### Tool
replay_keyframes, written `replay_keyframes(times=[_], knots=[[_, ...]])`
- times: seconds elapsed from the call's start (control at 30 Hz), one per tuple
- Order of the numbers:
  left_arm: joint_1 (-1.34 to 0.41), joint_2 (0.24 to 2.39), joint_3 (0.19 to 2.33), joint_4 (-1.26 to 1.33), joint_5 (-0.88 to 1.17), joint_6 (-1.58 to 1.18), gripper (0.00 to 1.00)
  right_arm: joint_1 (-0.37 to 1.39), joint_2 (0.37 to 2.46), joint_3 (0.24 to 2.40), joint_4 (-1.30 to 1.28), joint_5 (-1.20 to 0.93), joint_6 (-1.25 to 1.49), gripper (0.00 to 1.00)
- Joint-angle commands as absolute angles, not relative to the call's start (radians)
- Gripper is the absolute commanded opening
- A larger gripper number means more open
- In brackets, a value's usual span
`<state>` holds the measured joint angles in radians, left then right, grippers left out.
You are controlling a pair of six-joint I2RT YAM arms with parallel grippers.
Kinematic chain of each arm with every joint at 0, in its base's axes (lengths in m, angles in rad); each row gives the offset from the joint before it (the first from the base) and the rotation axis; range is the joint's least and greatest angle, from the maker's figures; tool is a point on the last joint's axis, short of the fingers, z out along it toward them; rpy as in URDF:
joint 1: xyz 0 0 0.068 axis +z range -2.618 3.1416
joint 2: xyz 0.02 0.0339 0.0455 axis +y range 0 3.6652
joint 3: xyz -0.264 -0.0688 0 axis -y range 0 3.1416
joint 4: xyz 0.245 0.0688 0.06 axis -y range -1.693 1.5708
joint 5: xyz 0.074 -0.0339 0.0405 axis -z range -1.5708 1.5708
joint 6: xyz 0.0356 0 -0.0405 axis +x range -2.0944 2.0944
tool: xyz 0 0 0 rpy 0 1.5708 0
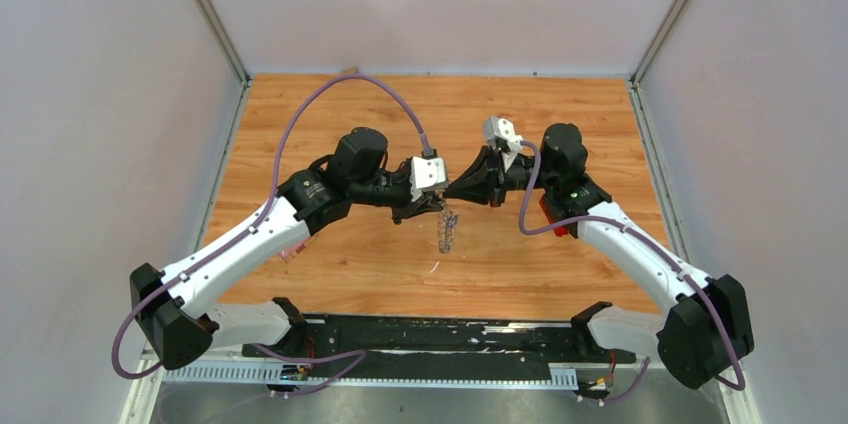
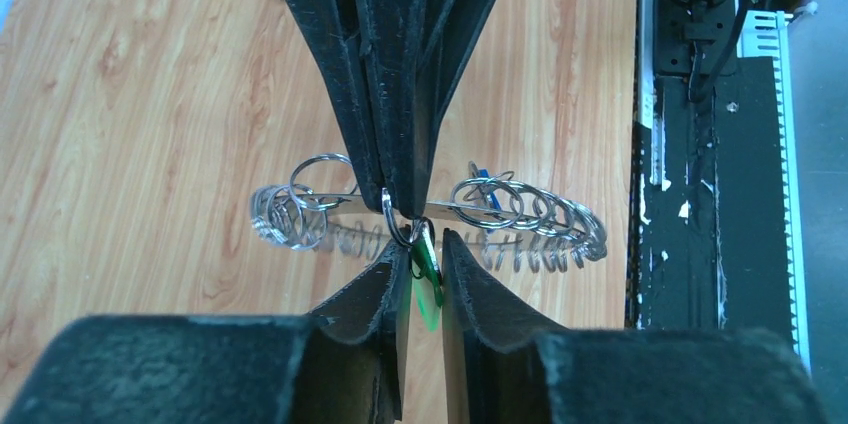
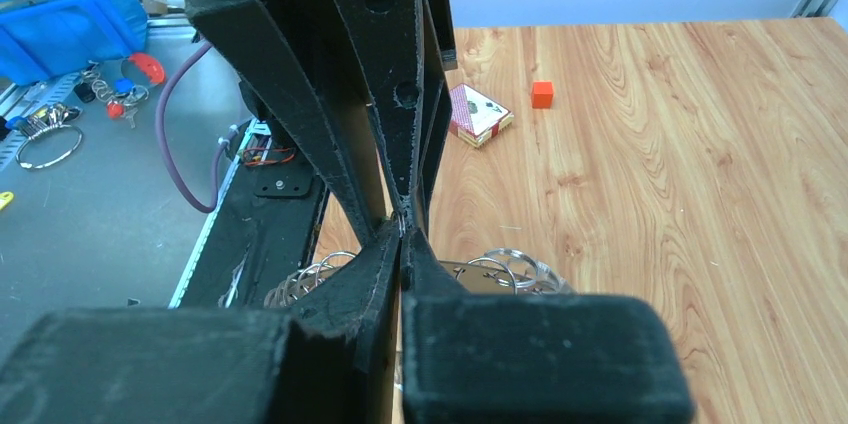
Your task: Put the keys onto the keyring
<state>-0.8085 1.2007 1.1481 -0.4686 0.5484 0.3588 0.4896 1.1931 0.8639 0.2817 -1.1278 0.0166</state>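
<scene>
I will back off the green key, pinched below the keyring's rim by my left gripper, and pinch the small ring (image 2: pixel 390 219) before my right gripper opens.
The keyring (image 2: pixel 545 216), a big silver ring crowded with small rings and keys, hangs in mid-air over the wooden table, also in the top view (image 1: pixel 447 234) and in the right wrist view (image 3: pixel 512 262). My right gripper (image 3: pixel 403 232) is shut on its rim and comes in from the top of the left wrist view (image 2: pixel 400 206). A green key (image 2: pixel 426 266) on a small split ring sits right at the keyring's rim, pinched between the tips of my left gripper (image 2: pixel 427 249). A blue key (image 2: pixel 484 180) rests on the keyring. Both grippers meet tip to tip (image 1: pixel 445 201).
A red card box (image 3: pixel 481 114) and an orange cube (image 3: pixel 541 94) lie on the table beyond the grippers. Off the table's side are a blue bin (image 3: pixel 70 19) and a spare ring (image 3: pixel 48 147). A black rail (image 1: pixel 440 336) runs along the near edge.
</scene>
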Motion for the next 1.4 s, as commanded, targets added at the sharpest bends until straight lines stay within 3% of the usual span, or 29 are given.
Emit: replay_keyframes(times=[0.0,0.43,0.73,1.1,1.37], knots=[[-0.808,1.196,1.148,-0.472,0.576,0.369,0.21,0.484,1.158,0.882,0.336,-1.118,0.003,0.0],[-0.808,1.25,1.194,-0.495,0.599,0.362,0.21,0.485,1.158,0.877,0.35,-1.109,0.009,0.0],[-0.809,1.268,1.222,-0.509,0.611,0.355,0.38,0.485,1.16,0.876,0.346,-1.106,0.004,0.0],[-0.79,1.132,1.221,-0.549,0.468,0.426,0.6,0.484,1.16,0.88,0.322,-1.107,-0.032,0.0],[-0.786,1.164,1.303,-0.572,0.544,0.44,0.62,0.485,1.174,0.882,0.324,-1.139,-0.039,0.0]])
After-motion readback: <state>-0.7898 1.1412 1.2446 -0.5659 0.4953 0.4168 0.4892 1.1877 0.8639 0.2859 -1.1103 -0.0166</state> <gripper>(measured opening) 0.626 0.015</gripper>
